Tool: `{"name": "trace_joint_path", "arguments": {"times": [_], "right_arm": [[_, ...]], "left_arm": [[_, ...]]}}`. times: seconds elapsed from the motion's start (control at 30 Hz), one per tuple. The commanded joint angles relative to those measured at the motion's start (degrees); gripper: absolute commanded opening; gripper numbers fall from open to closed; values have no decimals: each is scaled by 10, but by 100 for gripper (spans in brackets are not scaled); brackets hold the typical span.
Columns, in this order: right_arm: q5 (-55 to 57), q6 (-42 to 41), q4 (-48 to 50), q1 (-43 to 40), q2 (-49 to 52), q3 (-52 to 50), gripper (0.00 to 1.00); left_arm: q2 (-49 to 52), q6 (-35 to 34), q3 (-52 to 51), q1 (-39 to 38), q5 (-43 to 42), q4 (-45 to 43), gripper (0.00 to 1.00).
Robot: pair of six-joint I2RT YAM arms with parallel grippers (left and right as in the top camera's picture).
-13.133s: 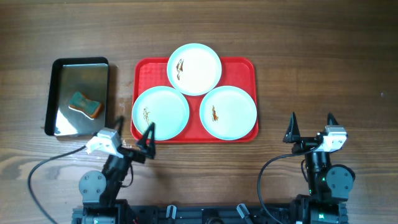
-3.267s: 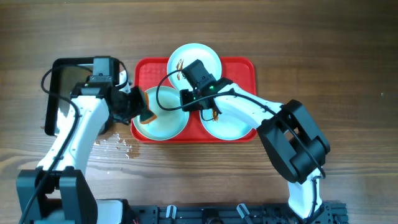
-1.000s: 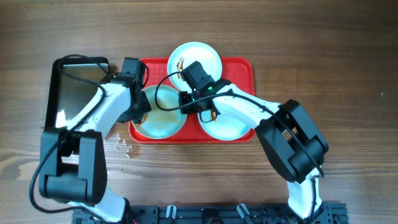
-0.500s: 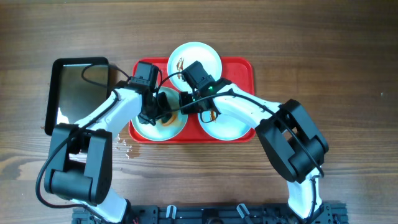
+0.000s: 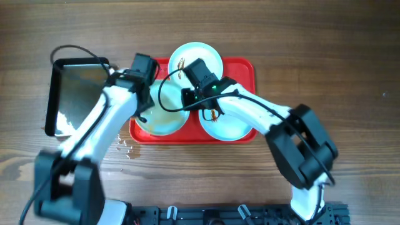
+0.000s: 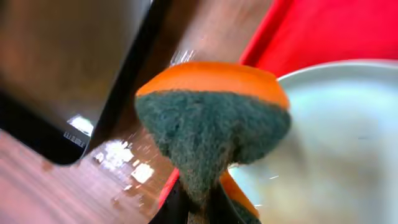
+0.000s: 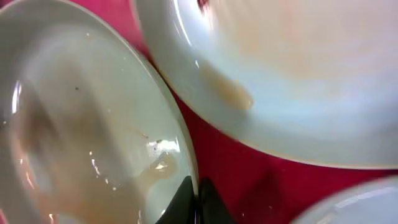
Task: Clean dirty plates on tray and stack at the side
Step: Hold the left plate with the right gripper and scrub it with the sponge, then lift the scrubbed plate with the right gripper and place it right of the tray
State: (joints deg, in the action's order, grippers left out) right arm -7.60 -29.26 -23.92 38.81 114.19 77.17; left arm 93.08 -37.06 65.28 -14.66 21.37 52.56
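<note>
Next, my right gripper releases the wet plate on the wood (image 5: pixel 294 77) beside the red tray, opposite the metal tray.
Two pale plates lie on the red tray (image 5: pixel 250 74), and a third, the left one, is being lifted. My left gripper (image 6: pixel 200 210) is shut on an orange sponge (image 6: pixel 211 124) with a green scouring face. It hovers at the left edge of the left plate (image 5: pixel 164 119), which is wet with a brownish film. My right gripper (image 7: pixel 196 200) is shut on that plate's right rim (image 7: pixel 184 149), pinching it. The back plate (image 5: pixel 200 70) carries a brown smear. Most of the right plate (image 5: pixel 230 124) lies under my right arm. From overhead, the left gripper (image 5: pixel 145 107) and right gripper (image 5: pixel 187 100) sit over opposite sides of the left plate.
A black-rimmed shiny metal tray (image 5: pixel 75 94) lies left of the red tray. Water drops (image 5: pixel 122 144) wet the wood near the red tray's front left corner. Both arms cross over the red tray's front half.
My left gripper has swept the sponge from the middle of the left plate back to its left edge. The right gripper has kept its pinch on the rim.
</note>
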Motion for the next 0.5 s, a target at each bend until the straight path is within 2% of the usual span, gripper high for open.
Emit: {"name": "trace_joint_path", "arguments": {"times": [0.0, 0.07, 0.13, 0.23, 0.3, 0.4, 0.47], "right_arm": [[75, 39, 4, -2, -88, 5, 4], [118, 61, 2, -2, -120, 5, 4], [181, 84, -4, -1, -149, 5, 4], [291, 150, -13, 0, -156, 3, 4], [353, 162, -15, 3, -150, 0, 4], [383, 185, 9, 22, -142, 0, 4], [445, 256, 44, 50, -119, 0, 4]], "left_arm": [[-110, -13, 16, 3, -80, -22, 4], [-129, -10, 16, 3, -142, -36, 4], [-125, -9, 14, 3, -170, -45, 4], [-117, -9, 14, 3, -170, -46, 4], [-115, -9, 14, 3, -170, -46, 4], [-104, -9, 14, 3, -154, -43, 4], [-85, -9, 14, 3, -134, -43, 4]]}}
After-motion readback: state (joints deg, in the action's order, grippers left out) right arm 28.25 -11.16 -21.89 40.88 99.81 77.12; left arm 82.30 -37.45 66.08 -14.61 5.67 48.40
